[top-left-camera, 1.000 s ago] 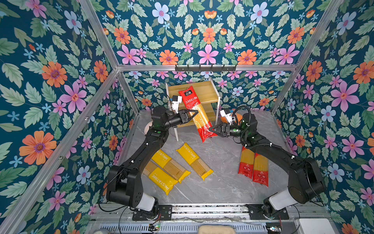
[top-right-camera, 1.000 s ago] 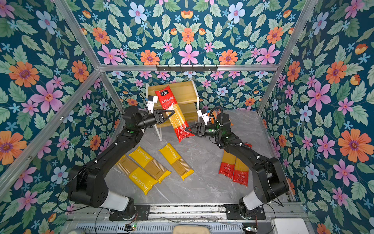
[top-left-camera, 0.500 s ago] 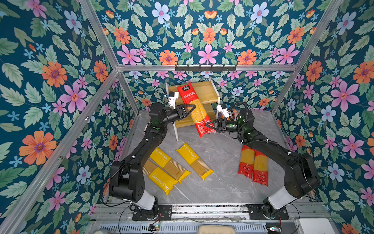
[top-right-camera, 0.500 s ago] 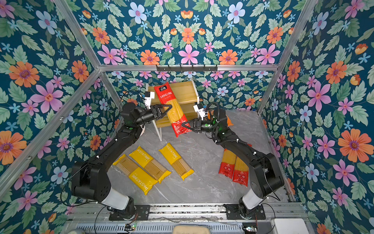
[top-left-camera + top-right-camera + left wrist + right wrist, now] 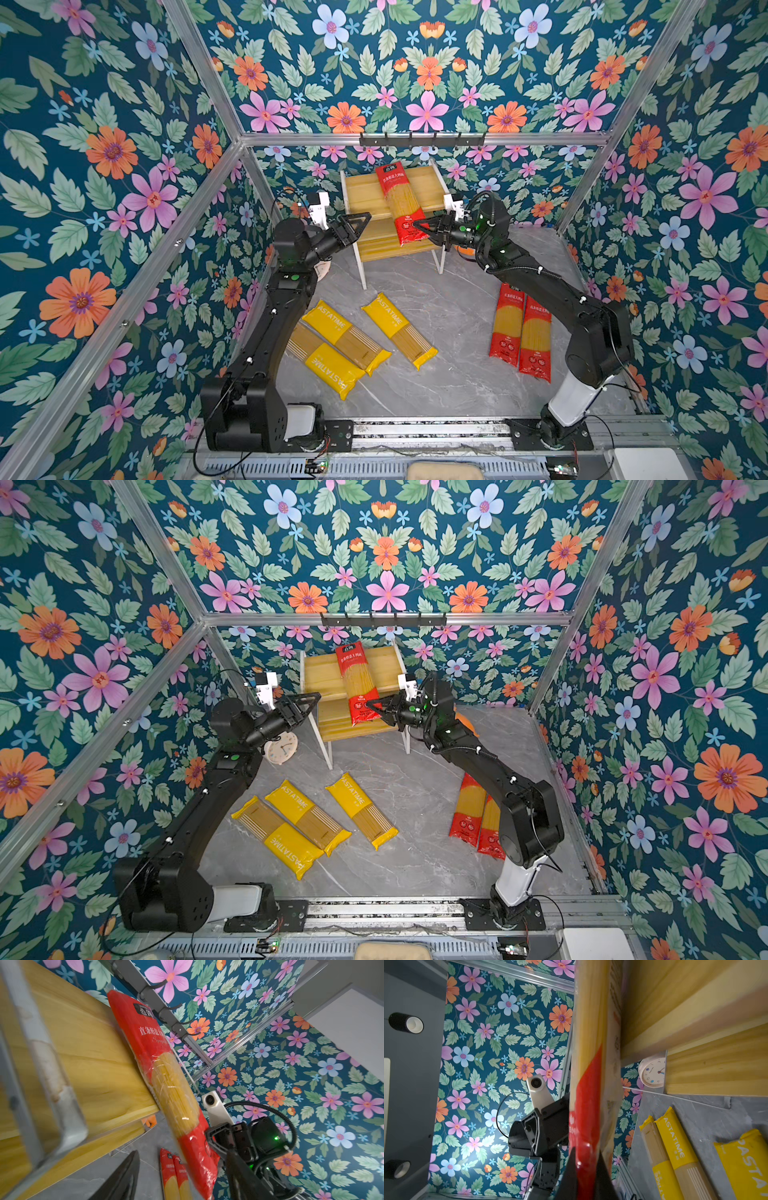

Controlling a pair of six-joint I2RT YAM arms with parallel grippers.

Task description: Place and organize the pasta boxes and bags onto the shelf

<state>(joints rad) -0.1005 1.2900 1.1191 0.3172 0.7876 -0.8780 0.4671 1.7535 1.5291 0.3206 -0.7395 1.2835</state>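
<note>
Next, I let go of the red pasta pack with my right gripper on the shelf's top board (image 5: 360, 198), along the side nearest my left gripper.
One red pasta pack (image 5: 401, 203) (image 5: 357, 683) lies along the shelf's (image 5: 361, 195) (image 5: 322, 675) top board, its lower red end hanging over the front edge. My right gripper (image 5: 415, 226) (image 5: 370, 706) (image 5: 586, 1176) is shut on that lower end. My left gripper (image 5: 362, 224) (image 5: 316, 700) (image 5: 180, 1176) stands open just left of the shelf, apart from the pack (image 5: 166, 1076). Two more red packs (image 5: 519, 332) (image 5: 473, 812) lie side by side on the floor at the right. Three yellow PASTATIME packs (image 5: 345, 336) (image 5: 299, 812) lie at the front left.
A small white clock (image 5: 282, 748) (image 5: 652, 1072) stands on the floor left of the shelf, under my left arm. A black hook rail (image 5: 422, 139) runs along the back wall above the shelf. An orange object (image 5: 465, 723) sits behind my right wrist. Flowered walls close in on three sides.
The left gripper has opened, let go of the red pack and drawn back left. The right gripper closed on the pack's lower end. The pack moved up and back onto the top board.
</note>
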